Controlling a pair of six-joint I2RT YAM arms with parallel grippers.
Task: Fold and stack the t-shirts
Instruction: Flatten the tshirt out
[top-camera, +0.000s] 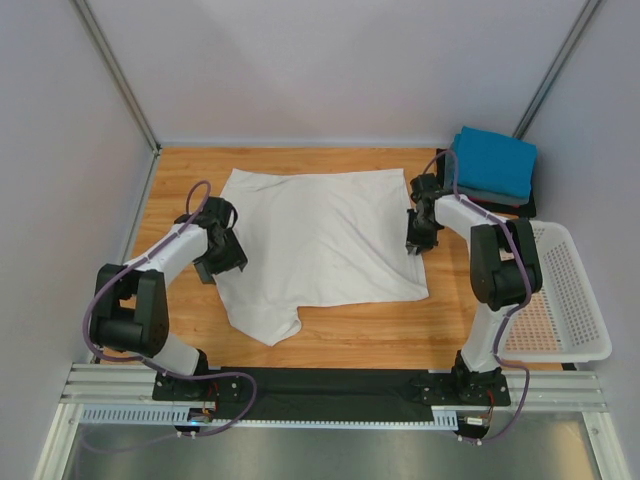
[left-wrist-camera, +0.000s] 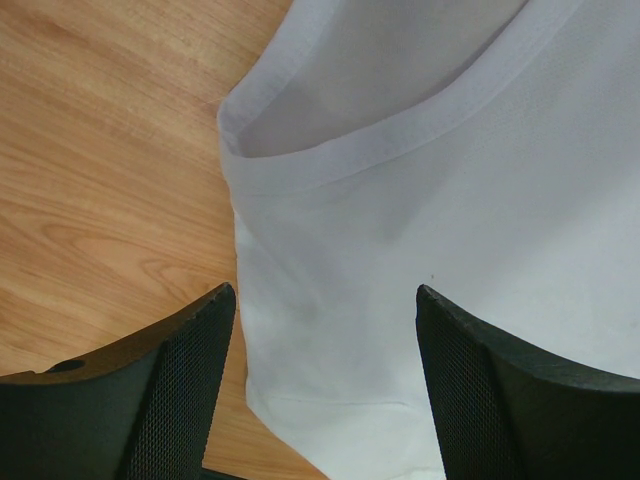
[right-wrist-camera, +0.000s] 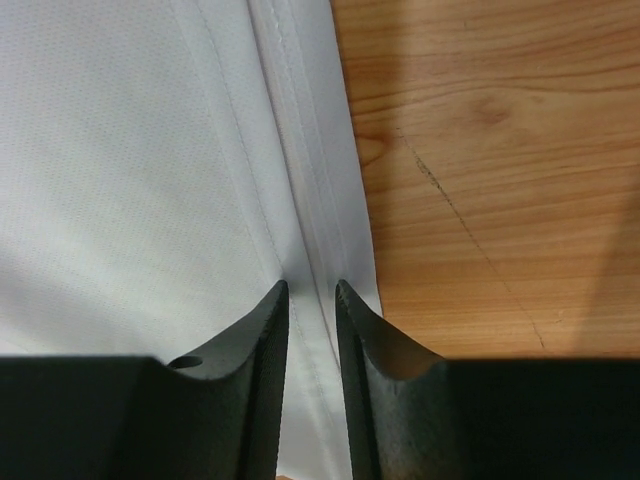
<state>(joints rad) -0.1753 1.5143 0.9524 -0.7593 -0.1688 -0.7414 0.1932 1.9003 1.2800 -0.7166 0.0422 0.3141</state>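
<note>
The white t-shirt lies far back with the robot's right gripper on its side hem, so both grippers should press down on the cloth farther in and pull (top-camera: 393, 212) it nearer.
A large white t-shirt (top-camera: 320, 235) lies spread flat on the wooden table, one sleeve pointing toward the near edge. My left gripper (top-camera: 222, 258) hovers open at the shirt's left edge; in the left wrist view its fingers straddle the white cloth (left-wrist-camera: 450, 200) at the gripper (left-wrist-camera: 325, 295), touching nothing. My right gripper (top-camera: 418, 240) is at the shirt's right edge. In the right wrist view its jaws (right-wrist-camera: 312, 288) stand narrowly apart with the stitched hem (right-wrist-camera: 300, 200) between them. A folded bright blue t-shirt (top-camera: 495, 160) tops a stack with grey (top-camera: 497, 195) and black (top-camera: 527, 208) below.
A white perforated plastic basket (top-camera: 575, 300) sits at the right edge beside the right arm. Bare wood (top-camera: 360, 335) shows in front of the shirt. Grey walls enclose the table at the back and sides.
</note>
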